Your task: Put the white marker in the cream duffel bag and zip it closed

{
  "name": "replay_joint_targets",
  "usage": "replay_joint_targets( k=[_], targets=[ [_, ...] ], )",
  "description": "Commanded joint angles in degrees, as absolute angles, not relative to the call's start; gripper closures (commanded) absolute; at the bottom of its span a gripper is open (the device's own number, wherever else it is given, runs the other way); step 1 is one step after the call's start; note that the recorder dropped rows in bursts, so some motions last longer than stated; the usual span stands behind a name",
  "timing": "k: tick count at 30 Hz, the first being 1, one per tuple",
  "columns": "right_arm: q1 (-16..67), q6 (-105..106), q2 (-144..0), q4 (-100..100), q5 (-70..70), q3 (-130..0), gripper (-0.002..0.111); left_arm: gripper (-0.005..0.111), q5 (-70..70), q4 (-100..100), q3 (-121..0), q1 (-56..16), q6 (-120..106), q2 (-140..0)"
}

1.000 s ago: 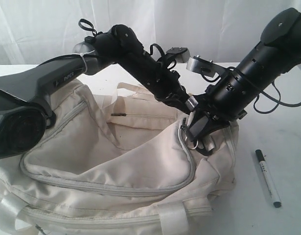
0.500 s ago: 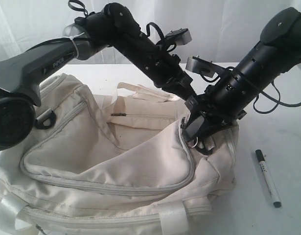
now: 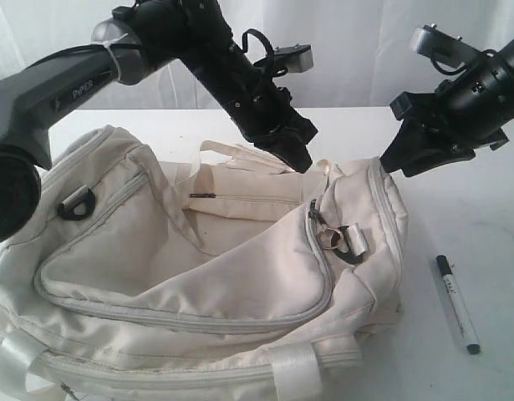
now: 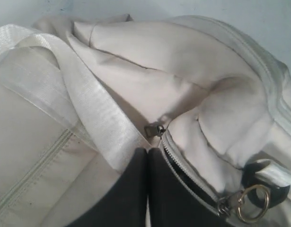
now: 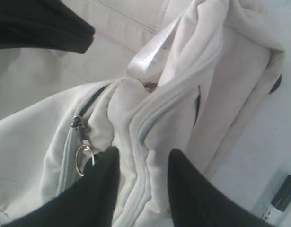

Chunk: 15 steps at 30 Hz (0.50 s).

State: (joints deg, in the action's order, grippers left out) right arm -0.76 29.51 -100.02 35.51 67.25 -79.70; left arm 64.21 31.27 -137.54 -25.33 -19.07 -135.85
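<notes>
My left gripper is closed at the end of the zipper, off the metal ring, so it should open and take the ring (image 3: 330,239) while my right gripper steadies the bag.
The cream duffel bag (image 3: 198,276) lies open-topped on the table, its metal ring zipper pull (image 3: 333,238) resting at the right end. The white marker (image 3: 457,305) lies on the table to the right of the bag, black cap away from me. My left gripper (image 3: 300,160) hovers shut and empty just above the bag's far rim; its fingers (image 4: 136,189) press together above a webbing handle (image 4: 83,99). My right gripper (image 3: 392,164) hangs open beside the bag's right end, over the side zipper seam (image 5: 143,137), with the ring pull (image 5: 83,160) next to one finger. The marker's cap (image 5: 282,199) shows at that view's edge.
A black buckle (image 3: 77,202) sits on the bag's left shoulder. An inner zip pocket (image 3: 240,199) shows inside the opening. A white curtain (image 3: 357,50) hangs behind the white table (image 3: 482,225).
The right gripper has come off the bag's zipper end and pulled up and to the right, now open. The left arm has lifted a little. The ring pull has dropped onto the bag.
</notes>
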Motion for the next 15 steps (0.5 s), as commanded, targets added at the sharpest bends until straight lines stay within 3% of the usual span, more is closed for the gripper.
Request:
replay_joint_targets(
  k=[1, 3, 7, 11, 15],
  targets=[
    [-1.25, 30.01, -99.54, 35.00, 66.13, -79.88, 0.061, 0.107, 63.37, 30.89, -130.37, -25.40, -18.66, -130.92],
    [-1.25, 30.42, -99.54, 34.86, 64.94, -79.88, 0.052, 0.107, 59.67, 30.89, -123.29, -25.97, -19.57, -127.36],
    [-1.05, 30.42, -100.30, 37.05, 65.05, -79.88, 0.051, 0.107, 41.32, 32.25, -102.27, -30.17, -20.41, -115.45],
    [-1.05, 30.42, -104.49, 42.39, 65.42, -79.88, 0.051, 0.106, 41.95, 35.55, -96.69, -32.41, -24.21, -113.31],
    [-1.05, 30.88, -107.39, 44.09, 65.53, -79.88, 0.052, 0.089, 43.31, 35.43, -96.60, -34.41, -28.03, -113.94]
  ],
)
